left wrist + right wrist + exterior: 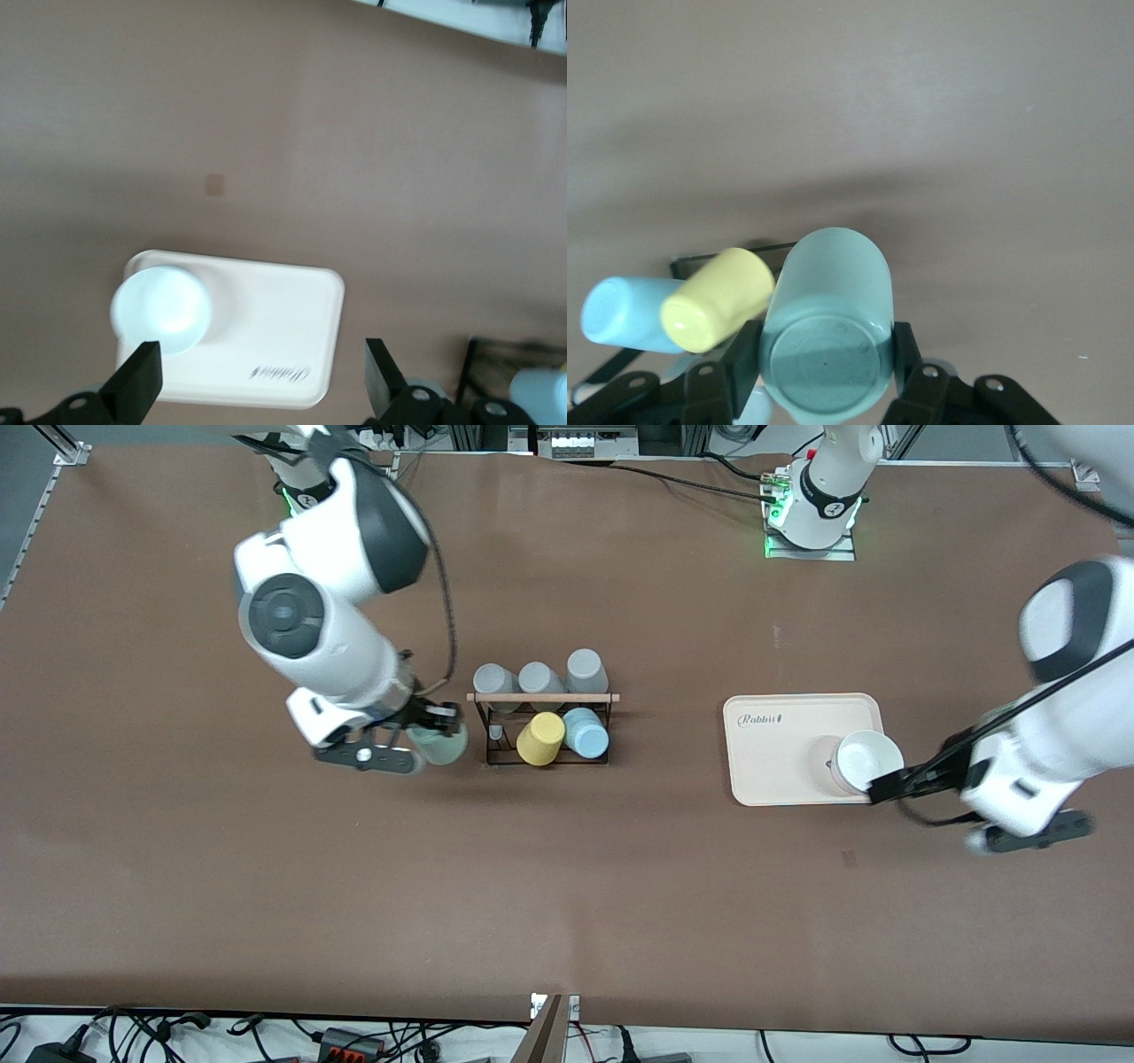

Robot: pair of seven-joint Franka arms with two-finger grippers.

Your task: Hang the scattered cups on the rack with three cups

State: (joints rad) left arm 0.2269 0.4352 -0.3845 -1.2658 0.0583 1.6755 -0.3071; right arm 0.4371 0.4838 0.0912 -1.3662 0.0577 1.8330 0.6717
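Observation:
Next, my right gripper lets go of the pale mint-green cup in the rack's empty end spot (497, 746) next to the yellow cup.
My right gripper (434, 737) is shut on the pale mint-green cup (443, 746) and holds it on its side high above the table, beside the rack's end toward the right arm. In the right wrist view the fingers (744, 354) clamp the cup (827, 341) near its base. The black wire rack (489, 731) with a wooden rod (542, 697) holds the light blue cup (586, 732) beside a yellow cup (540, 739), and three grey cups (538, 677) on its row farther from the front camera. My left gripper (890, 786) is open and empty over the cream tray's edge.
The cream tray (771, 757) lies toward the left arm's end of the table with a white round cup (868, 760) on it. In the left wrist view the tray (266, 328) and white cup (161, 308) sit under my left gripper (261, 385).

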